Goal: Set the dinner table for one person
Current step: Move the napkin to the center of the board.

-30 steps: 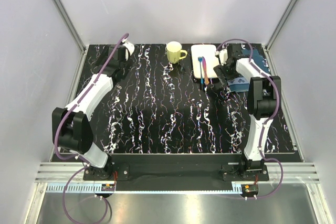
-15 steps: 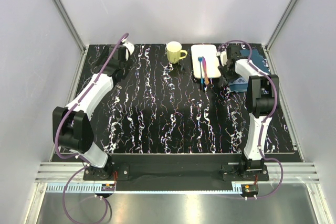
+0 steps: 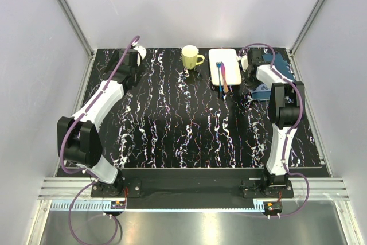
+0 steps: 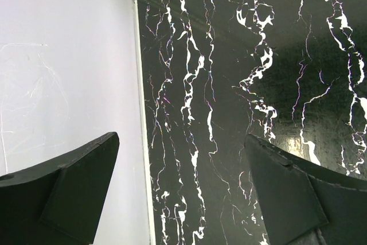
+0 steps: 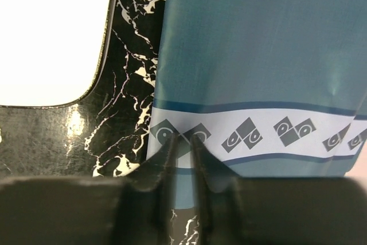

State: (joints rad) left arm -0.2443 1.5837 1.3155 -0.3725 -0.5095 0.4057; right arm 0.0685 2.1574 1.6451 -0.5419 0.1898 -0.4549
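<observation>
My right gripper needs to open, pinch the top layer [image 5: 153, 142] by its near edge and lift before spreading the folded placemat, because the placemat's border lies flat between its fingers.
The dinner table [image 3: 183, 124] is a black top with white veins. A dark blue placemat [image 5: 258, 44] with a white patterned border lies at its far right [image 3: 265, 91]. My right gripper [image 5: 183, 142] has its fingers drawn close together on the near left part of the mat's border, and a narrow strip of cloth shows between them. From above, the right gripper [image 3: 250, 77] sits over the mat's left edge. My left gripper [image 4: 180, 142] is open over bare tabletop at the table's far left edge [image 3: 126, 57], holding nothing.
A white rectangular plate [image 3: 223, 61] stands left of the mat, its corner also in the right wrist view [image 5: 51, 32]. Cutlery with blue and orange handles [image 3: 222, 78] lies on the plate's front. A yellow mug [image 3: 191, 57] stands further left. White walls enclose the table.
My right gripper has closed from wide open onto the placemat's border and shifted slightly toward the back. The left arm has not moved.
</observation>
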